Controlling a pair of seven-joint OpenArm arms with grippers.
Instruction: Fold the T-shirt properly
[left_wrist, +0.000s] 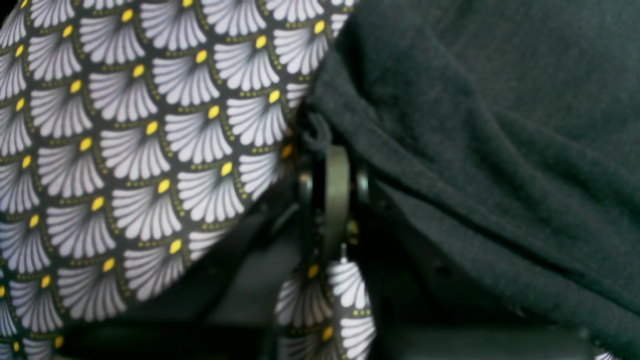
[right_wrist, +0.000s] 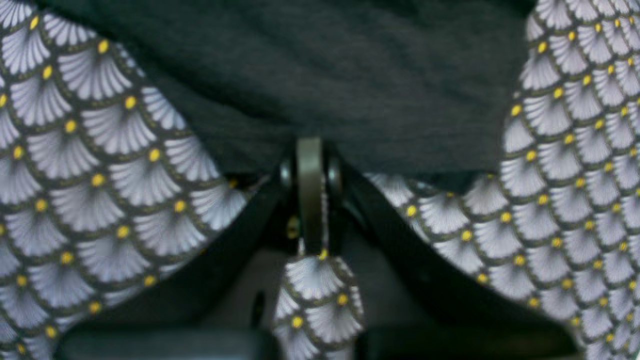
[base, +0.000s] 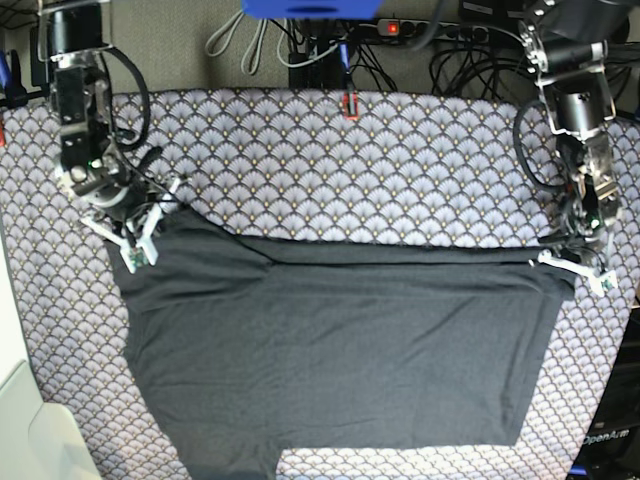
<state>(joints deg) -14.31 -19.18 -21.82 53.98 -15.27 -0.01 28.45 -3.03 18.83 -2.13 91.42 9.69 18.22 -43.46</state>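
Note:
The edge of the T-shirt sticks out in a peak next to my right gripper. Next, I open my right gripper, grab that peak (right_wrist: 225, 165) and fold it inward.
The dark charcoal T-shirt (base: 340, 350) lies spread flat on the scallop-patterned tablecloth (base: 350, 170), its upper part folded over along a straight horizontal edge. No logo shows. My right gripper (base: 143, 232) is at the shirt's upper left corner in the base view. In the right wrist view it (right_wrist: 310, 145) is shut on the shirt's edge (right_wrist: 325, 65). My left gripper (base: 572, 262) is at the upper right corner. In the left wrist view it (left_wrist: 336, 150) is shut on a bunched bit of the shirt (left_wrist: 475, 125). Both grippers are low, at cloth level.
Cables and a power strip (base: 400, 28) run behind the table's far edge. A small red item (base: 348, 103) sits at the back middle of the cloth. A white object (base: 40, 440) stands off the front left corner. The tablecloth also shows in both wrist views (left_wrist: 125, 150) (right_wrist: 75, 175).

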